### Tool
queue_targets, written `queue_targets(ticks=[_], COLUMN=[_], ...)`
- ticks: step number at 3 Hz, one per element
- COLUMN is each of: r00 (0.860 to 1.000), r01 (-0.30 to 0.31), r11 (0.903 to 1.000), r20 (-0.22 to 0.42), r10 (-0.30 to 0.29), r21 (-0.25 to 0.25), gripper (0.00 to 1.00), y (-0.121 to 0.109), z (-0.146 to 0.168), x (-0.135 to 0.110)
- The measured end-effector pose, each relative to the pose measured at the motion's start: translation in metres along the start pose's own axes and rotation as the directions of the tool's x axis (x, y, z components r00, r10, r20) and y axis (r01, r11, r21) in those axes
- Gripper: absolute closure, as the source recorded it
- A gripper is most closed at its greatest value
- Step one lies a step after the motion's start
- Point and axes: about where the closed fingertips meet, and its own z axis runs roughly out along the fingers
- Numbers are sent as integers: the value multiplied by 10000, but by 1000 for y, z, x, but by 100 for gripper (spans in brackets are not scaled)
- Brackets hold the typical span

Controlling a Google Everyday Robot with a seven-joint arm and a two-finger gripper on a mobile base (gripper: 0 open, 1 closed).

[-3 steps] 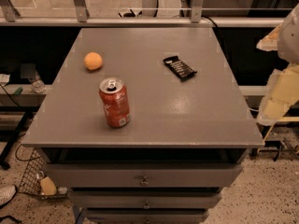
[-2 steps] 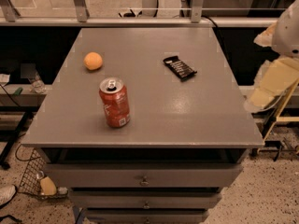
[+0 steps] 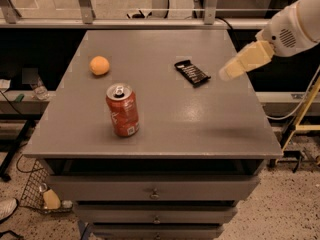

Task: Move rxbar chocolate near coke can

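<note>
The robot's gripper needs to close on the middle of the rxbar chocolate (image 3: 193,73) so that it can carry the bar toward the coke can.
The rxbar chocolate (image 3: 192,72), a flat black wrapper with pale lettering, lies on the grey table top (image 3: 200,124) right of centre toward the back. The coke can (image 3: 122,110), red with a silver top, stands upright at front left of centre. My gripper (image 3: 227,73), cream-coloured on a white arm, hovers above the table's right side, just right of the bar and apart from it. It holds nothing that I can see.
A round orange fruit (image 3: 99,65) sits at the table's left, behind the can. The table has drawers (image 3: 155,191) below its front edge. A rail and glass panel run behind the table. A wire basket (image 3: 37,196) stands on the floor at lower left.
The arm has swung left from beside the table's right edge to over the table, near the bar. The bar, can and orange have not moved.
</note>
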Motion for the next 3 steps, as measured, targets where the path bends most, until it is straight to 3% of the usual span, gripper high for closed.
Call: queue_targets(ticks=[1,3], r00=[9925,9805], r01=[-1178,-1920], r11=[9929,9794], r20=[336,-302], r10=[1172,1942], r21=[140,623], gripper=[0,0], y=[-22,-45], z=[34,95], x=[-16,-16])
